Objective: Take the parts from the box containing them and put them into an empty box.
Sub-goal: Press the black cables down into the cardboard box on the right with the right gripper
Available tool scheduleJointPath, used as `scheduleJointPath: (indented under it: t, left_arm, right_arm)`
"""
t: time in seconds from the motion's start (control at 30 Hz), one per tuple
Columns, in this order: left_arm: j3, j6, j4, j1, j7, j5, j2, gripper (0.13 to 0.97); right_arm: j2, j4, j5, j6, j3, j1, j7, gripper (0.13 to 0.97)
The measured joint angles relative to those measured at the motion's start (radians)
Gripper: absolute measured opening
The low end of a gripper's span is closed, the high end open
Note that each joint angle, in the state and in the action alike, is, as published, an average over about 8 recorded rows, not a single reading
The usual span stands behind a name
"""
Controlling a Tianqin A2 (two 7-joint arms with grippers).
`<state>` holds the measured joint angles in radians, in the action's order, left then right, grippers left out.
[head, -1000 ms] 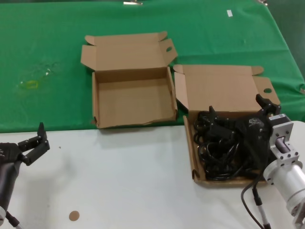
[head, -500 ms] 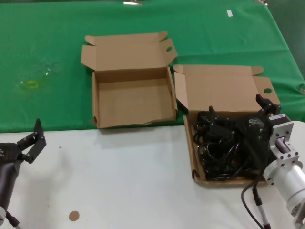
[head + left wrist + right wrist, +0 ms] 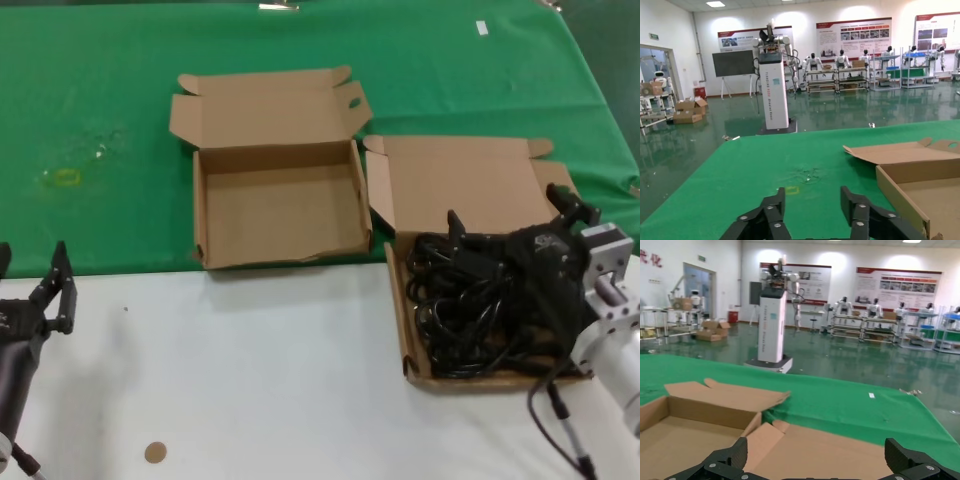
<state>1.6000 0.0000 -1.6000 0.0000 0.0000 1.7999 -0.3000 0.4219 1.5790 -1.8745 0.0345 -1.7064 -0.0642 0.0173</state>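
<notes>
My right gripper should grab the top bundle of black power cords (image 3: 520,298), toward their box's side farthest from the empty box.
The black power cords (image 3: 470,320) lie tangled in the right brown box (image 3: 396,300), whose lid (image 3: 460,190) stands open behind. My right gripper (image 3: 510,212) is open over the back of the cords, at the foot of that lid. The right wrist view shows its jaws (image 3: 817,450) wide apart with only the lid (image 3: 830,445) between them. The empty box (image 3: 280,215) sits to the left on the green cloth, and shows in both wrist views (image 3: 680,435) (image 3: 920,190). My left gripper (image 3: 35,290) is closing, empty, at the table's far left edge (image 3: 812,200).
The boxes sit at the seam of the green cloth (image 3: 120,120) and the white table (image 3: 250,380). A small brown disc (image 3: 154,452) lies on the white near the front. A yellowish mark (image 3: 62,178) is on the cloth at the left.
My left gripper has stayed in place while its fingers have drawn closer together. My right gripper has shifted slightly right over the cords, and the cords have not moved.
</notes>
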Motion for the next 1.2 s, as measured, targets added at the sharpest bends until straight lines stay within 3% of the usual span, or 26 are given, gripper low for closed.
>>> scheduleJointPath:
  t: [0.2, 0.33, 0.6, 0.83, 1.2]
  left_arm:
    - [0.0, 0.0, 0.0, 0.0, 0.0, 0.0, 0.0, 0.408]
    - [0.0, 0.0, 0.0, 0.0, 0.0, 0.0, 0.0, 0.348]
    - [0.0, 0.0, 0.0, 0.0, 0.0, 0.0, 0.0, 0.227]
    - [0.0, 0.0, 0.0, 0.0, 0.0, 0.0, 0.0, 0.162]
    - [0.0, 0.0, 0.0, 0.0, 0.0, 0.0, 0.0, 0.144]
  right_arm:
    - [0.195, 0.052, -0.104, 0.037, -0.134, -0.039, 0.015, 0.966]
    - [0.339, 0.085, -0.142, 0.021, -0.231, -0.088, 0.031, 0.966]
    - [0.575, 0.092, -0.076, -0.219, -0.351, -0.231, 0.103, 0.966]
    - [0.64, 0.023, 0.011, -0.524, -0.379, -0.393, 0.075, 0.966]
    - [0.616, -0.131, 0.187, -0.973, -0.414, -0.638, -0.065, 0.966]
